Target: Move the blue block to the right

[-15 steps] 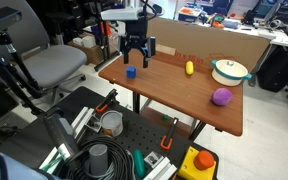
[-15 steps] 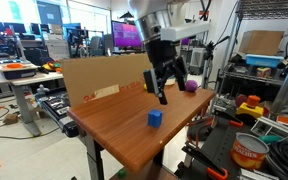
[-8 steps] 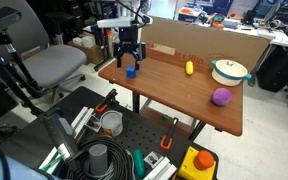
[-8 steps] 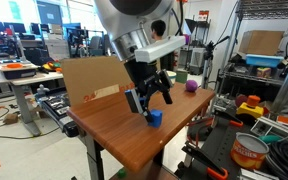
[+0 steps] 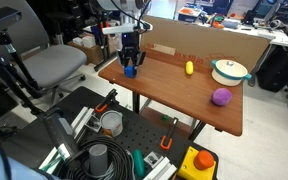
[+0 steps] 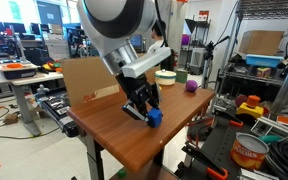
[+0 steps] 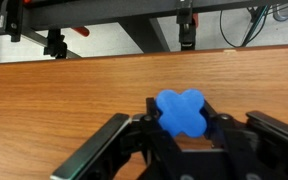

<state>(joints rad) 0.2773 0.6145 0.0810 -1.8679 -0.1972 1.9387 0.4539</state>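
Observation:
The blue block will go down from my gripper on the wooden table (image 5: 182, 84), just in front of the yellow piece.
The blue block (image 7: 181, 112) shows in the wrist view as a deep-blue, cross-shaped piece on the wooden table (image 7: 54, 100). My gripper (image 7: 182, 120) is shut on it, a black finger pressed against each side. In both exterior views the gripper (image 5: 130, 68) (image 6: 148, 115) stands low over the table near one end, with the blue block (image 5: 130, 71) (image 6: 155, 117) peeking out between the fingers.
A small yellow piece (image 5: 189, 68), a purple ball (image 5: 221, 97) (image 6: 191, 86) and a white bowl (image 5: 229, 71) (image 6: 165, 77) lie further along the table. A cardboard panel (image 5: 199, 45) (image 6: 89, 80) stands along the back edge. Shelves and a tool cart (image 6: 244, 130) crowd the table's end.
The gripper came down from above the table onto the blue block and its fingers went from open to shut on it.

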